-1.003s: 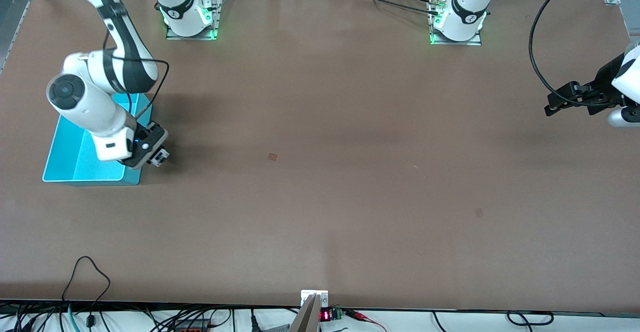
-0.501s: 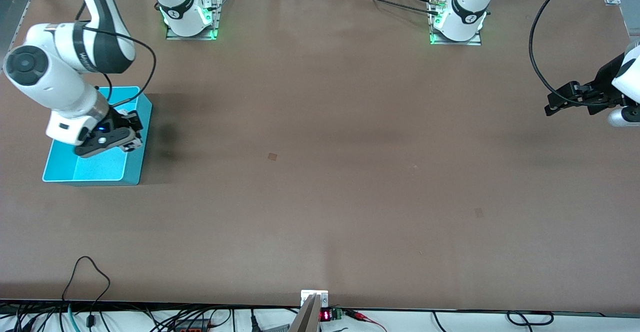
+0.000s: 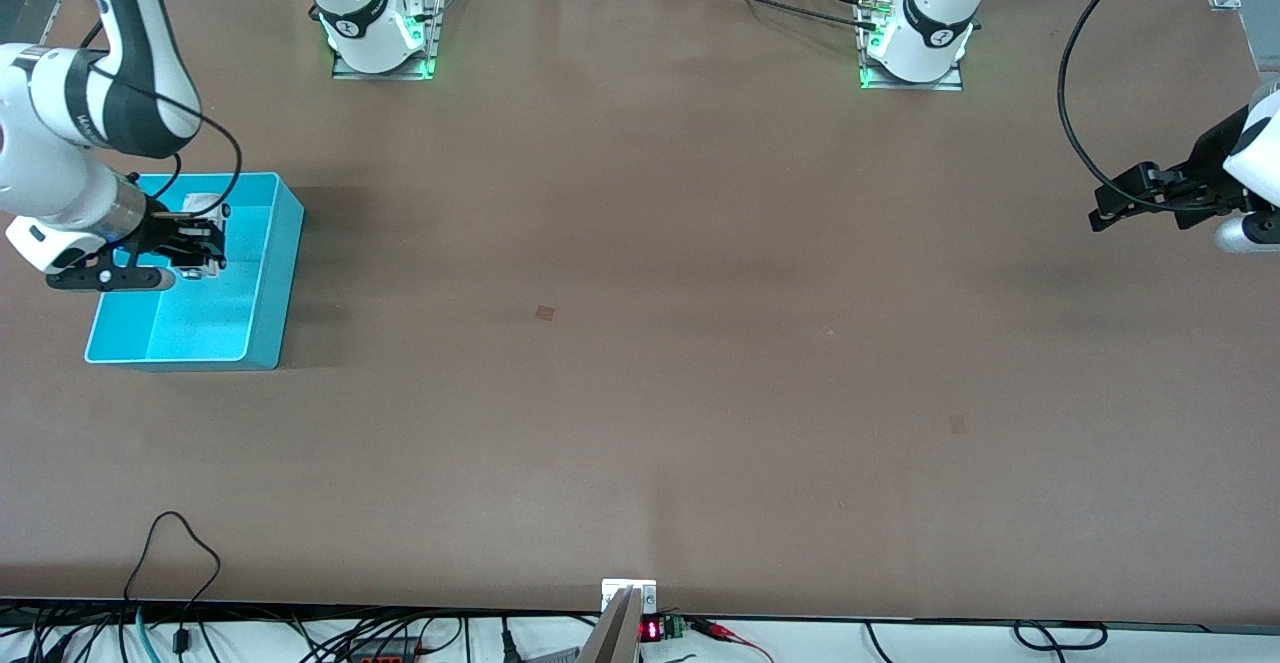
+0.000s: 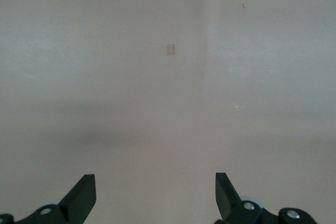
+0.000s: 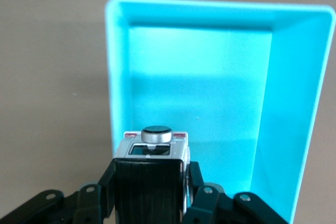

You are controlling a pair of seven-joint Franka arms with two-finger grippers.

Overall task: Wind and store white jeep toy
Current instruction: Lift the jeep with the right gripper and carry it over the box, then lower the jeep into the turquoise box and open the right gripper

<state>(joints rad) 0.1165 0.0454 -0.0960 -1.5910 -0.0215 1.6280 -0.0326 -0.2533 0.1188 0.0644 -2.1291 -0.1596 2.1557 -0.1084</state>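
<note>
The robot's right gripper will put the white jeep toy down on the turquoise bin's bottom, near the bin's side (image 3: 239,268) (image 5: 185,121) facing the middle of the table.
The white jeep toy (image 5: 152,153), with its black ribbed roof and a silver knob at one end, sits between the fingers of my right gripper (image 5: 151,195). That gripper (image 3: 192,251) is shut on it and holds it over the turquoise bin (image 3: 268,273), near one side wall. The bin's inside (image 5: 210,77) shows bare in the right wrist view. My left gripper (image 3: 1102,213) waits open and empty above the table at the left arm's end. Its fingertips (image 4: 84,195) stand wide apart over bare tabletop.
The bin stands at the right arm's end of the brown table (image 3: 640,343). A black cable (image 3: 1075,93) loops down to the left arm. Cables and a small display (image 3: 650,630) lie along the table edge nearest the front camera.
My right arm has swung with the jeep from beside the bin's edge to over the bin's inside. The left arm has not moved.
</note>
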